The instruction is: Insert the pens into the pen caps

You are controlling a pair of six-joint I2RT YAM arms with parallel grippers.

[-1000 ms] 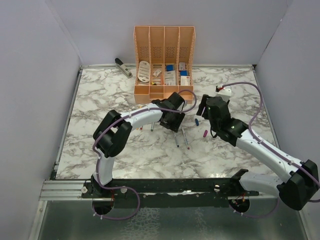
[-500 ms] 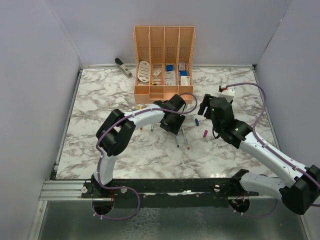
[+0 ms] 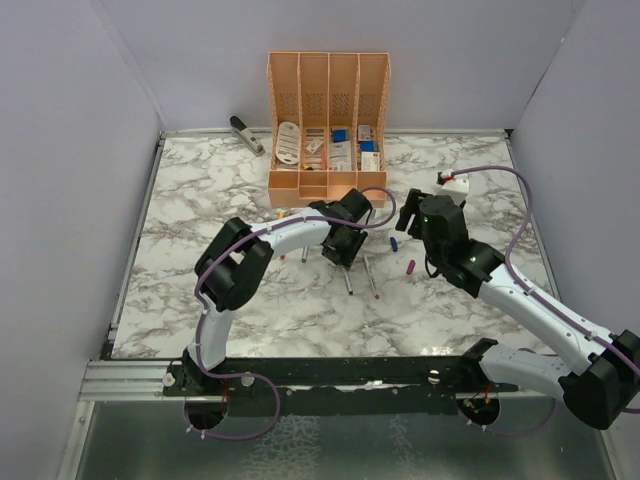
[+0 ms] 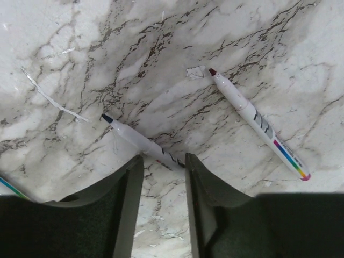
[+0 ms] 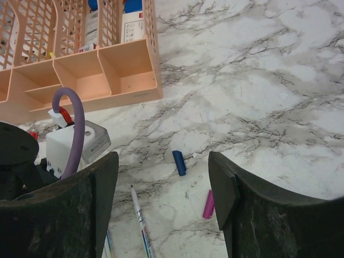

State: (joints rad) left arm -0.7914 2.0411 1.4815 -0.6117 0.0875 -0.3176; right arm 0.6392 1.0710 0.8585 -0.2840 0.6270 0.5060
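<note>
The blue-tipped pen lies at a slant across my left gripper's fingers. Next, I swing it in line with them before I firmly grip the pen's middle point(image 4: 165, 156).
In the left wrist view, a blue-tipped pen point(image 4: 134, 138) lies slantwise on the marble, its barrel crossing the gap at the fingertips of my left gripper point(image 4: 163, 161). The jaws stand apart on either side of it, open. A second pen point(image 4: 258, 122), dark-red-tipped, lies to the right. In the top view both pens point(image 3: 347, 279) point(image 3: 372, 280) lie just in front of the left gripper point(image 3: 340, 250). My right gripper point(image 5: 164, 183) hangs open above a blue pen cap point(image 5: 179, 162) and a magenta pen cap point(image 5: 208, 204). In the top view these are the blue cap point(image 3: 394, 243) and the magenta cap point(image 3: 411, 267).
An orange organizer point(image 3: 328, 120) holding white stationery stands at the back centre, with a grey stapler point(image 3: 245, 133) to its left. The organizer's front trays point(image 5: 129, 80) are close ahead of the right gripper. Grey walls close in the table. Both arms crowd the middle.
My left gripper's jaws have narrowed around the blue-tipped pen, which has shifted slightly. The right gripper has opened wider and drawn a little to the right.
</note>
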